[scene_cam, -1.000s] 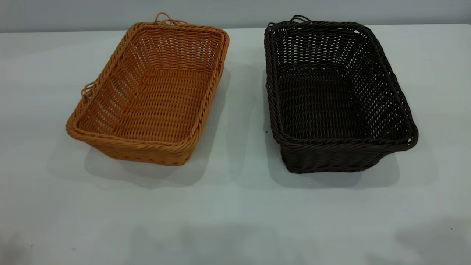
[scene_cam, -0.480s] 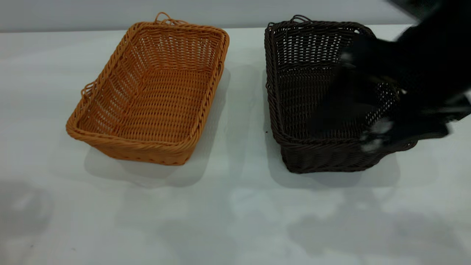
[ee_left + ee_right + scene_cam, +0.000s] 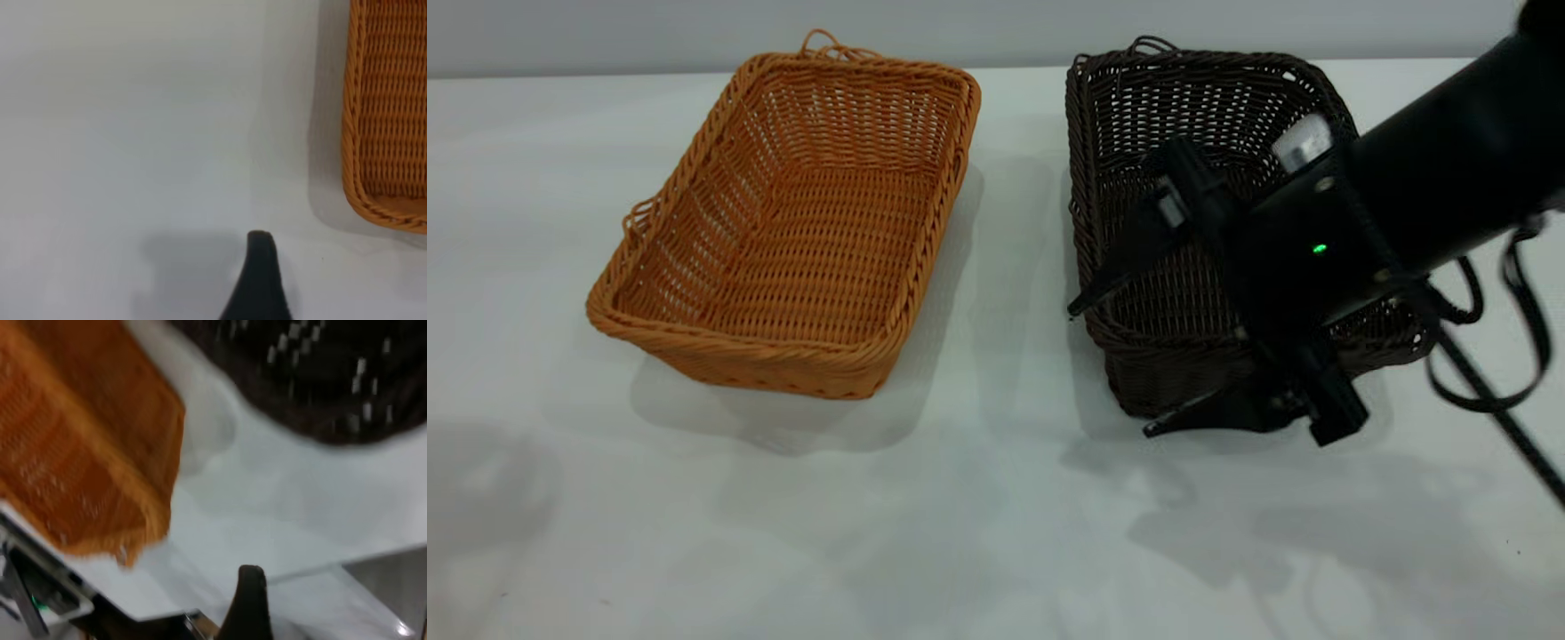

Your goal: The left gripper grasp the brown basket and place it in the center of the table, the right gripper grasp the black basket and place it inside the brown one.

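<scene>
I will close my right gripper on the black basket's rim (image 3: pixel 1406 337) at its near corner, the corner farther from the brown basket.
The brown basket (image 3: pixel 800 231) stands on the table (image 3: pixel 978 516) at the left, and the black basket (image 3: pixel 1209 222) stands beside it at the right, a gap between them. My right gripper (image 3: pixel 1110 372) hovers over the black basket's near end. It is open wide, one fingertip over the basket's left rim and the other in front of its near wall, holding nothing. My left gripper (image 3: pixel 337 267) is out of the exterior view. In its wrist view one finger (image 3: pixel 260 273) shows above bare table, apart from the brown basket (image 3: pixel 390 113), with nothing held.
The right arm's cable (image 3: pixel 1485 356) hangs to the right of the black basket. In the right wrist view the brown basket (image 3: pixel 87 447), the black basket (image 3: pixel 320 373) and one finger (image 3: pixel 250 603) show. Bare table lies in front of both baskets.
The right arm has swung in from the right and now hangs over the black basket's near end, open. Both baskets have stayed put. A faint shadow has appeared at the near left.
</scene>
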{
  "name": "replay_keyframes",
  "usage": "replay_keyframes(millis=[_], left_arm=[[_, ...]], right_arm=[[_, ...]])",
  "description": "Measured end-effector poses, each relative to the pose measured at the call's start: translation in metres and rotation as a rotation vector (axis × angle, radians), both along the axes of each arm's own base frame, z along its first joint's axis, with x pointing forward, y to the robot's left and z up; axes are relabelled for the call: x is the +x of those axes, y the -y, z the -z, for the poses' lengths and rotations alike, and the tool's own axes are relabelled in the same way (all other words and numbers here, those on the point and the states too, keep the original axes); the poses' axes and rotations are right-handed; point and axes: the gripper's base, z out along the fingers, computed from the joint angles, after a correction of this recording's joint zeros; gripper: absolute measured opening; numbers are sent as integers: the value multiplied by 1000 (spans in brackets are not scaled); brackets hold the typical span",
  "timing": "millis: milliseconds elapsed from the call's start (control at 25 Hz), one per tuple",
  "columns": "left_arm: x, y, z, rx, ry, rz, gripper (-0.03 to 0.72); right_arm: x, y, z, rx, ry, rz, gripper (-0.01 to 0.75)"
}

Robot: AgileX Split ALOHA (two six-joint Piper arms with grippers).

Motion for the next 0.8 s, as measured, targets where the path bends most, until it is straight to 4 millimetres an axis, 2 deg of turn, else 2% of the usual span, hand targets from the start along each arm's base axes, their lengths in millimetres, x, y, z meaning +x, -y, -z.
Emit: replay_keyframes(millis=[200, 560, 680, 800], left_arm=[[1, 0, -1, 1, 10, -1, 565], [2, 0, 1, 0, 5, -1, 565], [6, 0, 6, -12, -22, -5, 565], [18, 0, 14, -23, -68, -9, 565]], right_arm=[[17, -2, 11, -42, -8, 64, 545], [24, 11, 17, -172, -41, 232, 519], [26, 19, 20, -259, -26, 291, 519], [29, 30, 23, -361, -7, 363, 519]])
